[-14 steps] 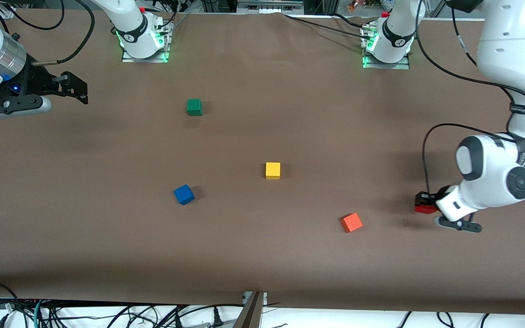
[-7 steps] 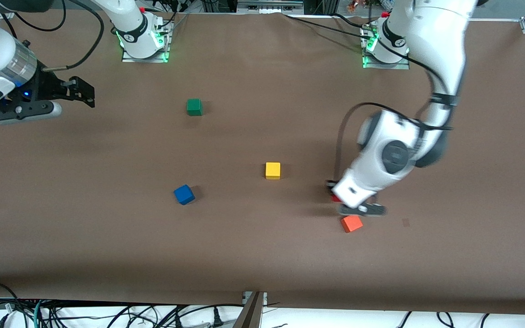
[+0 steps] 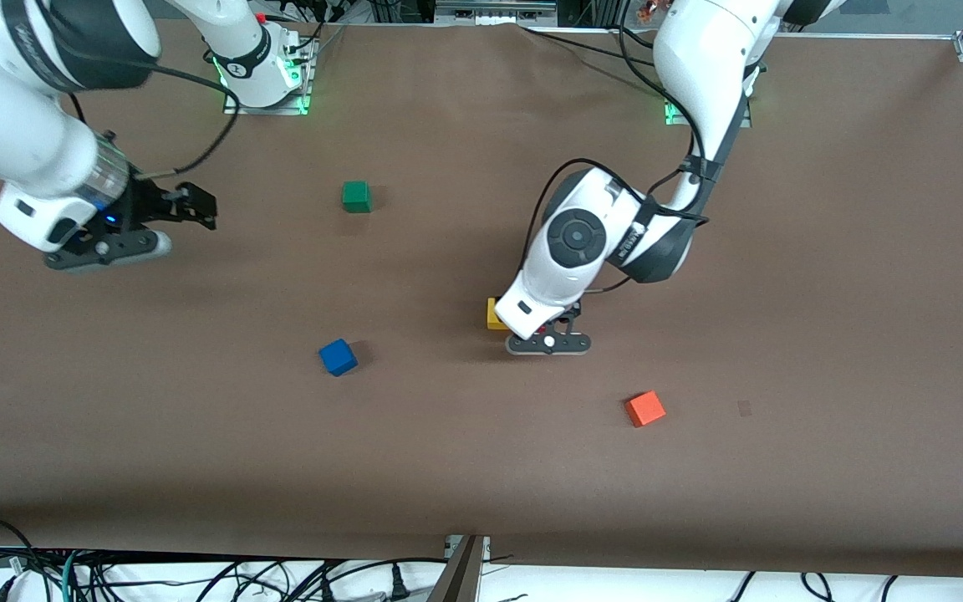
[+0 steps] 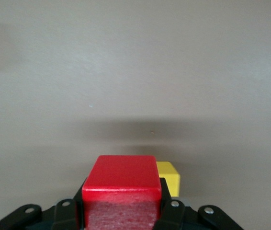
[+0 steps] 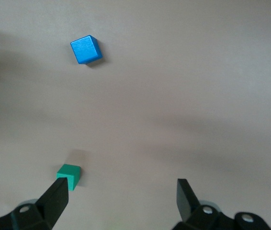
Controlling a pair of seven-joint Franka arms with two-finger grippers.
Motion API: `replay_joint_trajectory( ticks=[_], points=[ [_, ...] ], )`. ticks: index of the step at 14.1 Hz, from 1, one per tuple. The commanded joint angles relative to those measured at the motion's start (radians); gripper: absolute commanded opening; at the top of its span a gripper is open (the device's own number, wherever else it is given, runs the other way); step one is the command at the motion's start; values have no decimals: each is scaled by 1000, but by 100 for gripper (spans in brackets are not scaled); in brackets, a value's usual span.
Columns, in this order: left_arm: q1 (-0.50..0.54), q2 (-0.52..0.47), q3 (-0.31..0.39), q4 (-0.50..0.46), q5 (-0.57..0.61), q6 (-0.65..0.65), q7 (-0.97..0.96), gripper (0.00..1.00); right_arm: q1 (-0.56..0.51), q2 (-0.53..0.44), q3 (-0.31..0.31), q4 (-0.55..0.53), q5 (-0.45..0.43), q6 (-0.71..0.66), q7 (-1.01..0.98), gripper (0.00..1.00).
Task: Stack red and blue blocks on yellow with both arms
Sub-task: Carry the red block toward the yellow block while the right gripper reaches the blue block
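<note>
The red block will go down on top of the yellow cube (image 3: pixel 501 313) (image 4: pixel 166 173), where I will set it with my left gripper.
My left gripper (image 4: pixel 121 203) is shut on the red block (image 4: pixel 121 184), whose top and one face fill the space between the fingers. The yellow cube (image 4: pixel 170 178) peeks out just past the red block, lower down and partly hidden by it. In the front view the left gripper (image 3: pixel 542 329) hangs at the middle of the table, and its hand covers most of the yellow cube (image 3: pixel 494 314). The blue block (image 3: pixel 338 357) lies alone, toward the right arm's end. My right gripper (image 3: pixel 197 209) hangs open and empty over bare table; its wrist view shows the blue block (image 5: pixel 86 50).
A green cube (image 3: pixel 356 196) sits nearer the arms' bases, close to the right gripper, and shows by one finger in the right wrist view (image 5: pixel 69 175). An orange cube (image 3: pixel 644 409) lies nearer the front camera than the yellow cube, toward the left arm's end.
The left arm has swung the red block from its end of the table past the orange cube to the yellow cube. The right gripper has moved in toward the middle, still open.
</note>
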Motion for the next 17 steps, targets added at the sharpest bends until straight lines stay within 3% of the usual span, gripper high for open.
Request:
replay_joint_trajectory(
  ticks=[1,8,10,14,15,16,17],
  points=[
    [-36,34,24,71,-4,-25,-34,6,21,71,0,2,16,69,88,100],
    [-114,103,45,75,11,-23,-57,8,88,272,0,29,19,359,289,100],
    [-119,114,45,75,28,-23,-57,8,87,367,-2,107,27,364,370,100],
    [-119,125,47,77,27,-21,-59,9,84,567,-5,317,146,355,559,99],
    [-119,125,48,78,27,-20,-59,25,78,596,-5,339,150,360,578,99],
    [-119,123,53,78,27,-20,-59,99,76,619,-5,347,150,367,614,99],
    [-118,120,62,100,27,-25,-62,100,76,641,-5,368,151,370,663,100]
  ],
)
